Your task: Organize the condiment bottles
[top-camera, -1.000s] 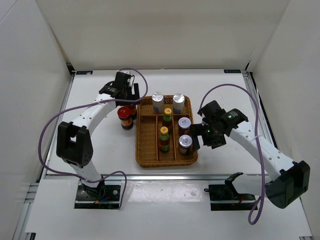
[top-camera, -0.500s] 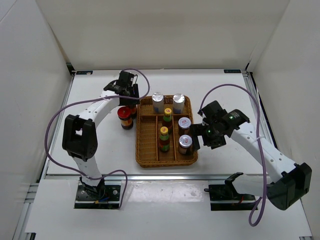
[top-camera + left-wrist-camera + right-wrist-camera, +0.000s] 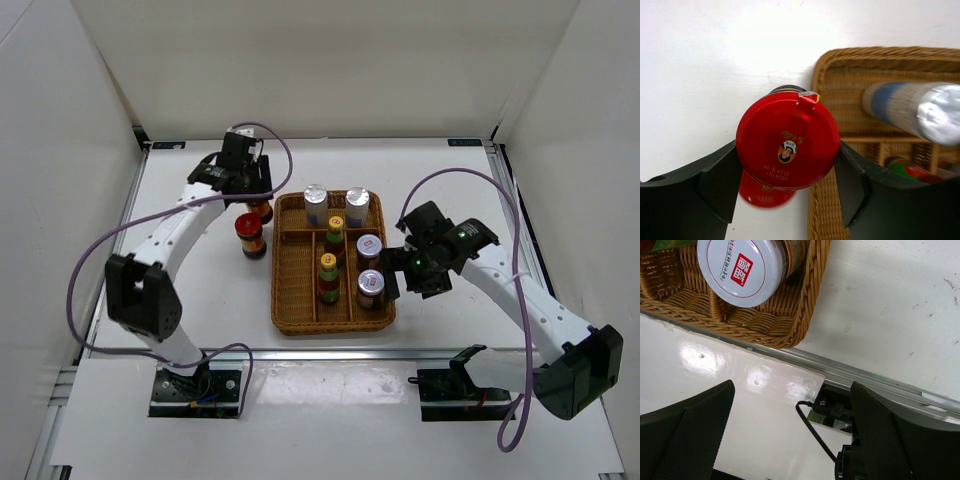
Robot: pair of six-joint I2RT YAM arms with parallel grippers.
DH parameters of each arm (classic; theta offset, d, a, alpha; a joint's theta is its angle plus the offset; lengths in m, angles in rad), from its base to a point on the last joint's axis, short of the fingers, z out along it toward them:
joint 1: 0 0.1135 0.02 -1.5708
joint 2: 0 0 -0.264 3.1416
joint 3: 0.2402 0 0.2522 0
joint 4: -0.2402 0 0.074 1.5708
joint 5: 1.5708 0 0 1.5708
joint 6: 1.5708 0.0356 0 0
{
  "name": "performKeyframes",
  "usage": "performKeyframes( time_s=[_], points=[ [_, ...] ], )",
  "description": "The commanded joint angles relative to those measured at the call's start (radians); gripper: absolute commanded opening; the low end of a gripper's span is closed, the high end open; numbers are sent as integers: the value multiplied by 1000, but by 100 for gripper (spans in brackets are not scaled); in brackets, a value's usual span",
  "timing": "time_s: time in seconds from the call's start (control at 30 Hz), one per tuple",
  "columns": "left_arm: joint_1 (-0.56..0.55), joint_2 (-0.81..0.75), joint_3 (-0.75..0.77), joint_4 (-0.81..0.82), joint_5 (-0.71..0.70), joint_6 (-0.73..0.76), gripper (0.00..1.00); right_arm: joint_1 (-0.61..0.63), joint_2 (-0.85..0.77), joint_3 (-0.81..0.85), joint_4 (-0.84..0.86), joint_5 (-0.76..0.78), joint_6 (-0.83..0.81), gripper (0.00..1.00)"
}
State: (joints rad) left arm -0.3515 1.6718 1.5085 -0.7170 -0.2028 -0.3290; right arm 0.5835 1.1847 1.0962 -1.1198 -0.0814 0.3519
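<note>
My left gripper is going to release the dark jar with the red cap at the far end of the wicker tray's long empty compartment [image 3: 298,259].
My left gripper [image 3: 254,196] is shut on a red-capped dark jar [image 3: 260,209] just off the far left corner of the wicker tray [image 3: 290,300]. In the left wrist view both fingers [image 3: 715,182] press the sides of its red cap [image 3: 787,137]. The second red-capped jar [image 3: 250,235] stands on the table beside it and shows blurred below the held one [image 3: 760,192]. In the tray stand silver-capped shakers [image 3: 316,205] [image 3: 357,205] [image 3: 369,248] [image 3: 371,287] and two yellow-capped bottles [image 3: 335,235] [image 3: 328,275]. My right gripper [image 3: 398,272] is open and empty beside the tray's right wall [image 3: 790,405].
The tray's near right corner [image 3: 805,305] and one jar's white lid [image 3: 742,267] show in the right wrist view, above the table's metal front rail [image 3: 865,380]. White walls enclose the table on three sides. Purple cables loop over both arms.
The left gripper has risen slightly with the red-capped jar in it. The right arm has not moved.
</note>
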Motion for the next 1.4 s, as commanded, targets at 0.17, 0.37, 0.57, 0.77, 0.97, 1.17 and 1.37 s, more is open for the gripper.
performKeyframes(
  time_s=[0.17, 0.37, 0.57, 0.77, 0.97, 1.17, 1.37],
  points=[
    [-145, -279, -62, 76, 88, 1, 11, -2, 27, -6, 6, -15, -7, 100],
    [-227, -304, -175, 94, 106, -71, 11, -2, 27, -15, 6, -15, -7, 100],
    [-262, -275, -218, 94, 62, -82, 11, -2, 27, -15, 6, -24, -7, 100],
    [-271, -178, -229, 94, 42, -82, 26, -2, 27, -15, 6, -24, 2, 100],
    [-271, -98, -195, 94, 60, -61, 58, -2, 27, -15, -3, -15, 2, 100],
    [-271, -148, -136, 82, -16, -36, 100, -2, 27, -15, -3, -15, 2, 100],
    [-262, -279, -68, 73, -82, 36, 100, -2, 47, -6, -12, -6, 2, 100]
  ],
)
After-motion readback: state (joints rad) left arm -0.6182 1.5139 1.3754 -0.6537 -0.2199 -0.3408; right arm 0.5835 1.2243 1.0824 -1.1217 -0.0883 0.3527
